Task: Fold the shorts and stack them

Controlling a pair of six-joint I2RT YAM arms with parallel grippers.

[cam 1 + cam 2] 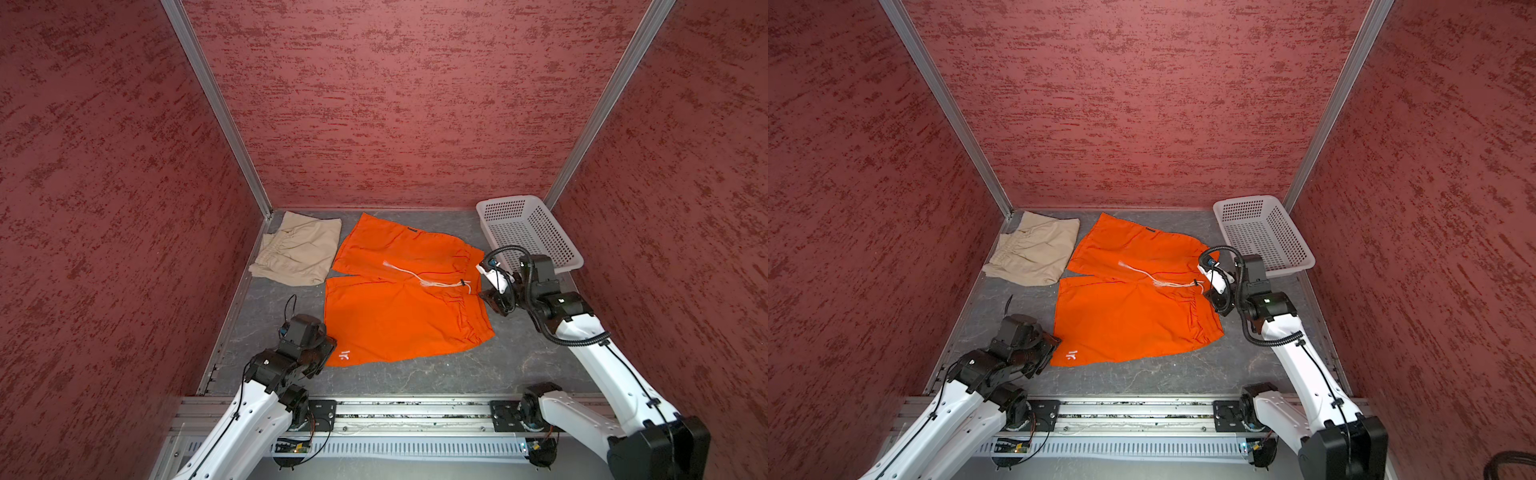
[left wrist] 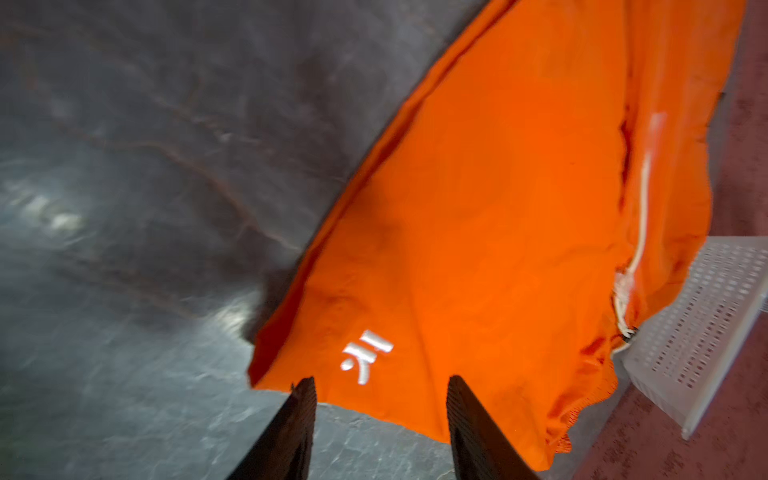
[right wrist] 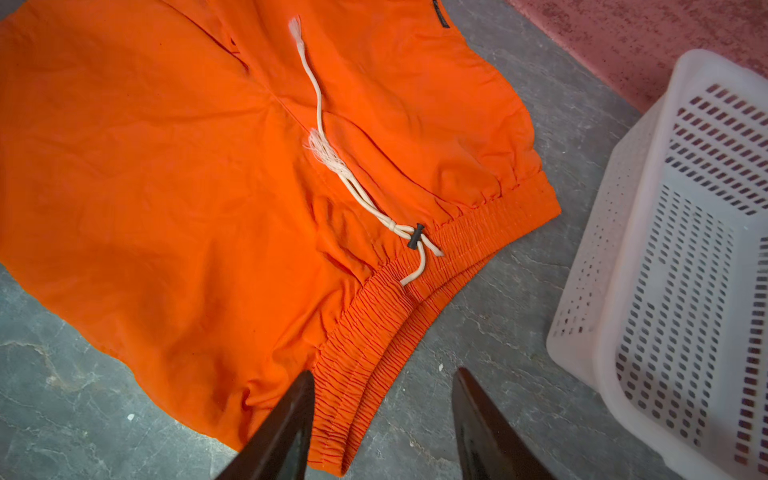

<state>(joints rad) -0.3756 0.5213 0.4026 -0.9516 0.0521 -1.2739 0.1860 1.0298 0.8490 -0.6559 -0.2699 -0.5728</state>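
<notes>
The near end of the waistband (image 1: 488, 336) (image 3: 328, 457) on the orange shorts is the next place my right gripper needs to go to and close on.
The orange shorts (image 1: 399, 316) (image 1: 1129, 320) lie spread flat on the grey table, waistband to the right, with a white drawstring (image 3: 318, 99) across the front. My left gripper (image 1: 326, 347) (image 2: 380, 380) is open at the near-left leg hem, next to the white logo (image 2: 365, 353). The hem edge lies between its jaws. My right gripper (image 1: 486, 296) (image 3: 382, 374) is open at the near end of the gathered waistband (image 3: 365, 332), which lies below its jaws. The beige shorts (image 1: 297, 249) (image 1: 1034, 249) lie folded in the back left corner.
A white perforated basket (image 1: 513, 202) (image 1: 1250, 201) (image 3: 615, 291) stands at the back right, just behind the right wrist. Red textured walls close in three sides. A metal rail (image 1: 395, 409) runs along the front edge.
</notes>
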